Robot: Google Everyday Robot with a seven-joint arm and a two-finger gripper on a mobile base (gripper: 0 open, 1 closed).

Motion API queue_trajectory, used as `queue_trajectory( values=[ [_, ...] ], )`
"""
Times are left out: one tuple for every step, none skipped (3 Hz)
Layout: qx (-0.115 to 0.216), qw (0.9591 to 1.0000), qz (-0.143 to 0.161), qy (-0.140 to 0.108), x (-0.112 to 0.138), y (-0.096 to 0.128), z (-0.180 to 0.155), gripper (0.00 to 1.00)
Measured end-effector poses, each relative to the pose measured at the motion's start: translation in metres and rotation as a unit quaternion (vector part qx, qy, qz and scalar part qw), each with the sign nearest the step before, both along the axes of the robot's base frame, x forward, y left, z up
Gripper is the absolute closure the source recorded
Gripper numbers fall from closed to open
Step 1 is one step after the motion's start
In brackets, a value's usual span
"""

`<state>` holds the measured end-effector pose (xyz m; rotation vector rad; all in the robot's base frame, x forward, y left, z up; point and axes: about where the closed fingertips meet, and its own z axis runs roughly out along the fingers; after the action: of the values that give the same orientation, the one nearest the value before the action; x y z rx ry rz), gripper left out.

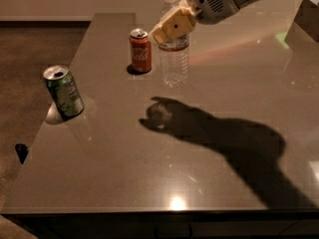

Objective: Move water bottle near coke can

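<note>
Next, my gripper stands the water bottle on the table [153, 84] just in front of the coke can and lets go of it.
The water bottle [174, 61] is a clear ribbed bottle with a white cap, held upright above the table. My gripper [172, 26] is shut on its upper part, with tan fingers [168, 28] across the label. The bottle's base hangs a little above the tabletop, and its shadow lies on the table below and to the right. The coke can [140, 50] is red with white script and stands upright just left of the bottle, a small gap between them.
A green can [63, 91] with a silver top stands near the table's left edge [50, 133]. A dark boxy object [305, 19] sits at the far right. The arm's broad shadow [234, 143] crosses the table's middle and right.
</note>
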<state>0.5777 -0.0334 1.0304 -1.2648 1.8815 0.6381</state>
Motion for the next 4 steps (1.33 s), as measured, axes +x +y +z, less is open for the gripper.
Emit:
queue_trajectory(
  values=[
    [0.011,0.9999,-0.011,0.001,0.025,-0.001,-0.005,1.0],
    [0.02,0.9991,-0.038,-0.001,0.05,-0.008,-0.016,1.0],
    [0.024,0.9985,-0.05,-0.001,0.06,-0.012,-0.023,1.0],
    [0.031,0.9984,-0.047,-0.001,0.067,-0.006,-0.031,1.0]
  ],
)
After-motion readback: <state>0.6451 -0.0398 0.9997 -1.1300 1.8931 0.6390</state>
